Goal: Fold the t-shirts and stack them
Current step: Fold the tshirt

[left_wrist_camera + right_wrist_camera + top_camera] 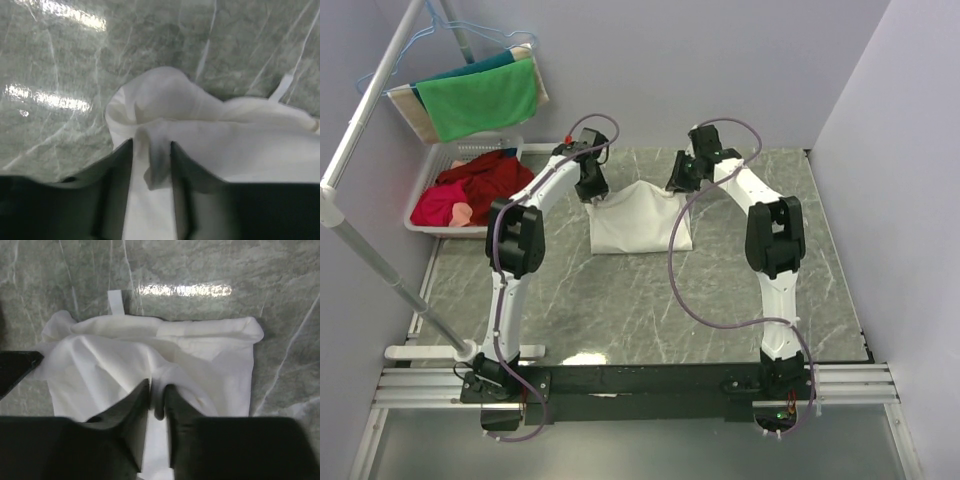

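Note:
The top layer's loose fold ends short of the white t-shirt's far edge, so next my left gripper grabs that fold (159, 145) again and pulls it over that edge.
A white t-shirt (640, 220) lies folded into a rough rectangle at the back middle of the marble table, plain side up. My left gripper (592, 190) is down at its far left corner and my right gripper (680, 180) at its far right corner. In the left wrist view the jaws of the left gripper (151, 150) stand a little apart, with a limp pleat of the t-shirt (200, 115) hanging loose between them. In the right wrist view the right gripper (157, 390) is slightly parted around a narrow fold of the t-shirt (150, 355).
A white basket (432, 158) with red and pink clothes (480, 180) sits at the back left. Above it, green and teal cloths (480, 95) hang on a rack (360, 110). Walls close in the back and right sides.

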You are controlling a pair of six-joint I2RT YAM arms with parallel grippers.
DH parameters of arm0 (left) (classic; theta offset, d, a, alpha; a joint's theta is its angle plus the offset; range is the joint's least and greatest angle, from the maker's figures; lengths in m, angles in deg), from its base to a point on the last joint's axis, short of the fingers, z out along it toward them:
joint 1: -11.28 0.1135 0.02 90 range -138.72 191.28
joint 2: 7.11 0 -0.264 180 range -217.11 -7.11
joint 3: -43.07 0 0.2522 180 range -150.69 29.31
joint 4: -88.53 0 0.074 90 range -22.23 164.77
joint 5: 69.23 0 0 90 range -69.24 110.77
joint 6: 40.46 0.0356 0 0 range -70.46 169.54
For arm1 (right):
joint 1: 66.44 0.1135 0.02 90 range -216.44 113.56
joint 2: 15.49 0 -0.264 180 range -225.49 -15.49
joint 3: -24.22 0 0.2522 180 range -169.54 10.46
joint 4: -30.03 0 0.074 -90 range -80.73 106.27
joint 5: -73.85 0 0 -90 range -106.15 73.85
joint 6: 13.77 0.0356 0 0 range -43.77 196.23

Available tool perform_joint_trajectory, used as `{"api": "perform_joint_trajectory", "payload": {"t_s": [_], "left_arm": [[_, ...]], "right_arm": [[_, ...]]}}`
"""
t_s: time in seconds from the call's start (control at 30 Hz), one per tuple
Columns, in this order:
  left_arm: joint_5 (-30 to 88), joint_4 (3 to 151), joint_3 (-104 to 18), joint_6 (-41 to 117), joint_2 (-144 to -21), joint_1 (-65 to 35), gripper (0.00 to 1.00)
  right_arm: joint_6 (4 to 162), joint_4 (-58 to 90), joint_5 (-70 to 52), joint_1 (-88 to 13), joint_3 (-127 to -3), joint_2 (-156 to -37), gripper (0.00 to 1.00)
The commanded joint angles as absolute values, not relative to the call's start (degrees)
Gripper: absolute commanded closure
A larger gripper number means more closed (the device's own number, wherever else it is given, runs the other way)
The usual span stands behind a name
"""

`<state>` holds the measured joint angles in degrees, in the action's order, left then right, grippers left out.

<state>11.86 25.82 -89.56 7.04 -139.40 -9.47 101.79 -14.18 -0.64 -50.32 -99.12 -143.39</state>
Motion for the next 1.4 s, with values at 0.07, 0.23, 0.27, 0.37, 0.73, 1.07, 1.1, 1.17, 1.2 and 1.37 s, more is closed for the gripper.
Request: {"api": "perform_joint_trajectory", "payload": {"t_s": [0.07, 0.23, 0.27, 0.37, 0.73, 1.07, 1.1, 1.17, 1.2, 1.37], "left_arm": [[8.48, 34.76, -92.16, 13.15, -138.87, -6.04, 0.36], [7.50, 40.05, -94.79, 14.21, -137.19, -3.84, 0.28], [7.32, 40.14, -94.97, 14.64, -136.41, -3.75, 0.28], [8.37, 42.23, -90.96, 15.61, -133.34, -3.75, 0.27], [18.65, 36.98, -81.71, 17.90, -125.95, -6.11, 0.47], [19.97, 33.90, -75.90, 16.41, -126.11, -10.87, 0.99], [20.32, 33.46, -76.42, 16.06, -126.81, -11.04, 0.99], [20.33, 31.97, -78.35, 15.44, -129.18, -11.31, 0.99], [20.33, 31.96, -78.71, 15.26, -129.72, -11.48, 0.99], [19.89, 31.88, -84.31, 15.26, -135.33, -11.57, 0.99]], "right_arm": [[105.49, -7.91, 2.83, -53.52, -103.98, -145.66, 0.60], [108.13, -2.37, 4.42, -55.10, -105.99, -145.57, 0.57], [107.61, -2.27, 3.90, -55.37, -106.17, -145.14, 0.56], [106.38, -3.59, 3.02, -55.37, -106.88, -143.82, 0.56], [101.72, -10.35, -1.82, -51.60, -96.17, -135.12, 0.57], [102.51, -11.06, -1.56, -48.78, -91.85, -135.90, 0.60], [102.51, -11.24, -1.82, -48.86, -92.37, -136.43, 0.60], [102.77, -11.41, -2.08, -48.60, -93.08, -137.74, 0.61], [102.94, -11.24, -2.69, -48.69, -93.43, -138.19, 0.64], [104.26, -10.88, -3.05, -48.69, -96.85, -142.83, 0.74]]}}
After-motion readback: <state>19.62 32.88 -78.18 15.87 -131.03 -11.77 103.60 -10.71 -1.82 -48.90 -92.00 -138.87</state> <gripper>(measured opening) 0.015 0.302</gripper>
